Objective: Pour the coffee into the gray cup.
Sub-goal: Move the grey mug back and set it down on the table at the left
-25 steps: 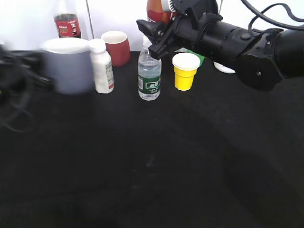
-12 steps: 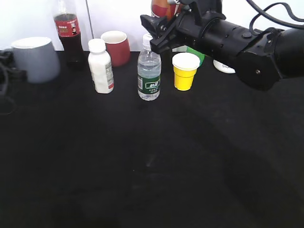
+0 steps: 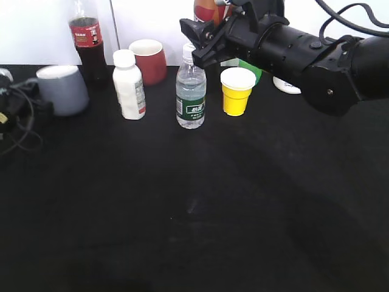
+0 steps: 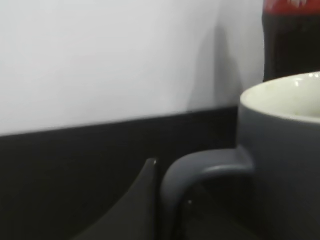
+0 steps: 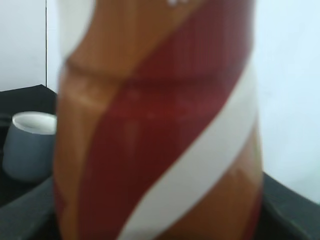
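My right gripper will set the coffee bottle down on the black table (image 3: 300, 117) just in front of the white object.
The gray cup (image 3: 61, 89) is held just above the far left of the black table. My left gripper (image 3: 25, 104) is shut on its loop handle. In the left wrist view one dark finger (image 4: 145, 195) lies against the handle (image 4: 200, 172) of the cup (image 4: 280, 150), whose inside is whitish. The coffee bottle (image 3: 205, 11) is at the top centre, held in my right gripper (image 3: 209, 33) behind the water bottle. In the right wrist view its orange, dark red and white label (image 5: 160, 130) fills the frame between the dark fingers, which show at both lower sides. The gray cup (image 5: 30, 145) shows small at the left.
A cola bottle (image 3: 85, 42), a dark red cup (image 3: 148, 61), a white pill bottle (image 3: 129, 85), a clear water bottle (image 3: 191, 91) and a yellow cup (image 3: 237, 91) stand in a row at the back. A white object (image 3: 285, 87) lies behind the right arm.
The gray cup has moved left and away from the camera, then a little back to the right and down with my left gripper. The right gripper and coffee bottle shifted slightly up and right.
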Motion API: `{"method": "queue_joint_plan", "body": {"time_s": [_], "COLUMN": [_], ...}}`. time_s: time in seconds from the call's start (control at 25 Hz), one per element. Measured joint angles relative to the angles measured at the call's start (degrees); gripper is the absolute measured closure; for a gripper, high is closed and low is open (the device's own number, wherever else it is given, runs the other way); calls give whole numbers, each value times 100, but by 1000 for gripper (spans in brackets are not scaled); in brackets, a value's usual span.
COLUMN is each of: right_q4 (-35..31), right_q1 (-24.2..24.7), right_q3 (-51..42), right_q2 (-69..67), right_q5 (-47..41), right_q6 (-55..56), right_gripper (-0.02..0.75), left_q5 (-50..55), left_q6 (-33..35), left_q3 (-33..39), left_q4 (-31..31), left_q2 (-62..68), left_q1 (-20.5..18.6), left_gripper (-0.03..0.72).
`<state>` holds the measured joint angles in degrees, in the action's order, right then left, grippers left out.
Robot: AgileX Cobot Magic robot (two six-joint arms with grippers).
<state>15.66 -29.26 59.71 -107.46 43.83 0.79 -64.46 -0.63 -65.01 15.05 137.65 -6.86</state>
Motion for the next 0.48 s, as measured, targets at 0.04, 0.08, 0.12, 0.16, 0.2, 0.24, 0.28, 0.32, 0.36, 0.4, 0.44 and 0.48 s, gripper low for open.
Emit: {"method": "queue_joint_plan", "body": {"time_s": [0.04,0.08,0.12,0.16,0.2,0.24,0.28,0.32,0.36,0.4,0.44,0.48], "right_q4": [0,0,-6,-6,-10,-12,-12,-12,-12,-12,-12,-12], "right_q1": [0,0,0,0,0,0,0,0,0,0,0,0], "right_q3": [0,0,0,0,0,0,0,0,0,0,0,0], "right_q2": [0,0,0,0,0,0,0,0,0,0,0,0], "right_q5": [0,0,0,0,0,0,-6,-6,-10,-16,-45,-72], "right_q6": [0,0,0,0,0,0,0,0,0,0,0,0], "right_gripper": [233,233,233,233,233,233,233,233,233,233,233,233], "left_q5": [4,11,22,22,22,32,43,43,43,43,-43,-231], "left_q6": [-24,-32,-40,-52,-88,-108,-121,-126,-126,-131,-131,-131], "left_q3": [0,-4,-4,-4,2,14,37,64,129,215,359,540], "left_q4": [-1,-1,-1,-1,5,11,28,30,30,24,6,6], "left_q2": [47,47,47,47,47,47,47,42,23,-40,-113,-154], "left_q1": [0,0,0,0,0,0,0,0,0,0,0,0], "left_gripper": [651,650,645,635,612,580,547,514,463,412,377,363]}}
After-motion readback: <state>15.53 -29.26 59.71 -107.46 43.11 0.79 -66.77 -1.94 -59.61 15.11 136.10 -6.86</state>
